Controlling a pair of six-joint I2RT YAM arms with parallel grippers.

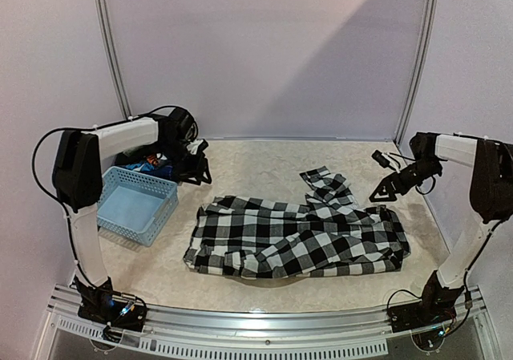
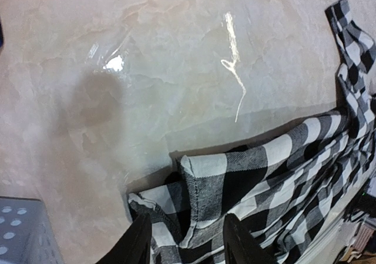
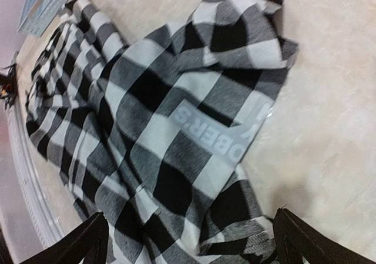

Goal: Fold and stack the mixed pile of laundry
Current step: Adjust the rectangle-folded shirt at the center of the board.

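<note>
Next, I close my right gripper on the sleeve's loose end (image 1: 323,171) at the back of the black-and-white checked shirt.
A black-and-white checked shirt (image 1: 296,236) lies spread across the middle of the table, one sleeve reaching toward the back. My left gripper (image 1: 195,171) hovers just behind its left end, to the right of the basket. In the left wrist view its fingers stand apart over a folded shirt corner (image 2: 235,176), clamping nothing. My right gripper (image 1: 389,188) hangs by the shirt's right end. Its fingers are spread wide above the cloth (image 3: 164,117), near a pale lettered label (image 3: 226,134). A dark blue printed piece (image 1: 148,165) shows at the basket's far side.
A light blue perforated basket (image 1: 136,204) stands at the left, also seen as a basket corner (image 2: 23,231) in the left wrist view. Pale walls close the back and sides. A metal rail (image 1: 256,320) runs along the near edge.
</note>
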